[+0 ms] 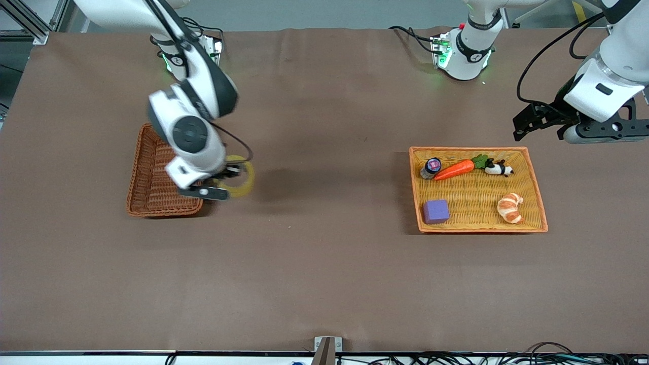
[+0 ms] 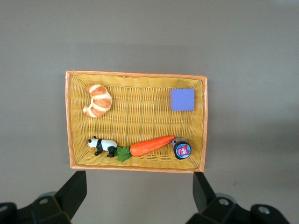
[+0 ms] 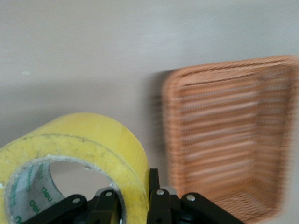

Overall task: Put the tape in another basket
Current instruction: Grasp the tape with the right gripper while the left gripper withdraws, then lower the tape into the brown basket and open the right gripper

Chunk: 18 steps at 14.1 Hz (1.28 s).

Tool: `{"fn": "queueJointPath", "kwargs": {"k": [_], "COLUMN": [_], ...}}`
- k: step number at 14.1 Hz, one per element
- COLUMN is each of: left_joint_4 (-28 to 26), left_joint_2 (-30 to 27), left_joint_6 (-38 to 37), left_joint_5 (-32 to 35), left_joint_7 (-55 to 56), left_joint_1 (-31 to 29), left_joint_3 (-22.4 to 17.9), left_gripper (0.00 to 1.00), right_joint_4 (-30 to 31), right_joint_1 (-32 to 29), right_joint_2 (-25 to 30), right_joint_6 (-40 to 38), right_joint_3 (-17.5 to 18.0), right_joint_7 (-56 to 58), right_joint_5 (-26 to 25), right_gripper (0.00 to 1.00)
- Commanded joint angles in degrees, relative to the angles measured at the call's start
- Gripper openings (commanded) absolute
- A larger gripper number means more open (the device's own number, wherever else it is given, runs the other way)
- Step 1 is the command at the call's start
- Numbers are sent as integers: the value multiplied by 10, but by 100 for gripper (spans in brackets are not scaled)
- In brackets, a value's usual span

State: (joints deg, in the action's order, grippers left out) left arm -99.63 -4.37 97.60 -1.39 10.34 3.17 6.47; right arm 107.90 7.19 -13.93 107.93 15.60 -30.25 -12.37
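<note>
The robot's right gripper will release the yellowish tape roll in the middle of the reddish-brown wicker basket (image 1: 172, 171) (image 3: 223, 142).
My right gripper (image 1: 223, 178) is shut on the yellowish tape roll (image 1: 242, 177) and holds it in the air beside the edge of the reddish-brown wicker basket (image 1: 152, 175), over the bare table. In the right wrist view the tape (image 3: 88, 154) is pinched through its wall, one finger inside the grey-lined hole, and the basket (image 3: 224, 135) lies beside it. My left gripper (image 1: 540, 121) is open and empty, up in the air above the table just past the orange-yellow tray (image 1: 532, 175); it shows in the left wrist view (image 2: 140, 193).
The orange-yellow woven tray (image 2: 135, 166) holds a purple cube (image 1: 436, 211), a croissant (image 1: 510, 207), a carrot (image 1: 455, 169), a panda figure (image 1: 499, 168) and a small dark jar (image 1: 431, 168). Brown cloth covers the table.
</note>
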Motion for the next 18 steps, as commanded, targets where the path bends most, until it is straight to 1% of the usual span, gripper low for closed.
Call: {"fn": "queueJointPath", "kwargs": {"k": [1, 2, 3, 5, 6, 8, 9, 12, 13, 14, 15, 16, 17, 18], "left_joint_4": [13, 15, 15, 15, 13, 14, 15, 15, 15, 15, 15, 15, 14, 12], "left_joint_2": [22, 24, 24, 23, 23, 27, 27, 26, 26, 26, 26, 26, 25, 26], "left_joint_6": [-2, -2, -2, -2, 0, 0, 0, 0, 1, 1, 1, 1, 0, 0], "left_joint_5": [-5, -4, -4, 0, 8, 15, 14, 14, 14, 15, 14, 12, 13, 13], "left_joint_7": [0, -3, -7, -6, -6, -7, -8, -8, -9, -10, -12, -12, -13, -14], "left_joint_1": [20, 17, 13, 11, 11, 10, 5, 4, 4, 3, 3, 3, 3, 3], "left_joint_3": [-8, -7, -7, -7, -7, -7, -7, -8, -8, -8, -8, -8, -8, -8], "left_gripper": [100, 100, 100, 99, 99, 100, 100, 100, 100, 100, 100, 100, 100, 100], "right_joint_4": [63, 80, 96, 156, 187, 232, 254, 308, 312, 313, 313, 311, 305, 284], "right_joint_1": [-8, -8, -7, -8, -8, -9, -9, -7, -3, 0, 2, 2, 1, -1], "right_joint_2": [66, 71, 72, 81, 82, 77, 74, 68, 54, 39, 30, 22, 21, 28], "right_joint_6": [3, 11, 22, 82, 122, 184, 213, 281, 292, 303, 314, 322, 325, 323], "right_joint_3": [-66, -99, -124, -167, -195, -238, -245, -245, -244, -242, -242, -242, -242, -242], "right_joint_7": [118, 155, 185, 247, 281, 338, 343, 342, 342, 342, 342, 342, 342, 342], "right_joint_5": [6, 15, 23, 27, 27, 28, 28, 37, 43, 54, 58, 58, 58, 59], "right_gripper": [0, 1, 1, 1, 1, 2, 2, 5, 9, 11, 18, 41, 66, 93]}}
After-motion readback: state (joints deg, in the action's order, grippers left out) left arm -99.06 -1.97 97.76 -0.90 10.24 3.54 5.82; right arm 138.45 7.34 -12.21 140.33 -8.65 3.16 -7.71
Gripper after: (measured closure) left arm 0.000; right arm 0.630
